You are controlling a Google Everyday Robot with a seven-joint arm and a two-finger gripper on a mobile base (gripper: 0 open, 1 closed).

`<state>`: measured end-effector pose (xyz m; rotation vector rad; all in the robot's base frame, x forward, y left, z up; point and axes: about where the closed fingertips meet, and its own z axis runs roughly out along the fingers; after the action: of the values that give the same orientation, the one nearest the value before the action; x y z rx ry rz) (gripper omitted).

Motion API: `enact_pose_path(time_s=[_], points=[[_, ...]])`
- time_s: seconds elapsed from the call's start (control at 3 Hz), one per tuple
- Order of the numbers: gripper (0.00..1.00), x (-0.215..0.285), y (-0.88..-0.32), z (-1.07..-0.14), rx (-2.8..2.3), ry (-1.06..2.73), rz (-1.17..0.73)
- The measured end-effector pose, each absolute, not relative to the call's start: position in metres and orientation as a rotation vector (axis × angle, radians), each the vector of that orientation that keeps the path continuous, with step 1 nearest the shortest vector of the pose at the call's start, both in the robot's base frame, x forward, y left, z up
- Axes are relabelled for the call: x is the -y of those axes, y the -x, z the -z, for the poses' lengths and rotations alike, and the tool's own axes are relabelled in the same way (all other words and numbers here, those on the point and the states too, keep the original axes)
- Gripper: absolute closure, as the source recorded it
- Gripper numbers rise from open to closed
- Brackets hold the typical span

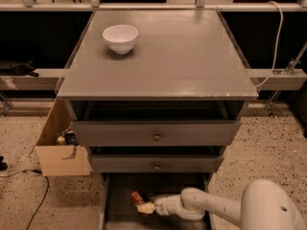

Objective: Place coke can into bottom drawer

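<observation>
Next, my gripper lets go of the coke can on the bottom drawer's dark bottom (136,204), toward the side of the drawer nearer the cardboard box.
The coke can (139,197) is small and red-orange and is held by my gripper, being lowered into the open bottom drawer (120,210), at its left-middle. My gripper (144,206) reaches in from the right on a white arm (201,206), with its pale tip right beside and just under the can. The can is partly hidden by the gripper tip. The gripper still holds the can. The two upper drawers (156,134) are pushed in, each with a round knob.
A white bowl (120,38) stands on the cabinet top at the back left. A cardboard box (60,150) sits on the speckled floor left of the cabinet. A black cable (38,195) runs on the floor.
</observation>
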<state>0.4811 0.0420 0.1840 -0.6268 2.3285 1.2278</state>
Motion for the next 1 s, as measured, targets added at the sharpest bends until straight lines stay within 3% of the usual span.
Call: enact_pose_path(time_s=[0.33, 1.0], points=[[1.00, -0.043, -0.506, -0.167, -2.414, 0.608, -1.192], [1.00, -0.048, -0.494, -0.162, -2.427, 0.627, -1.211]])
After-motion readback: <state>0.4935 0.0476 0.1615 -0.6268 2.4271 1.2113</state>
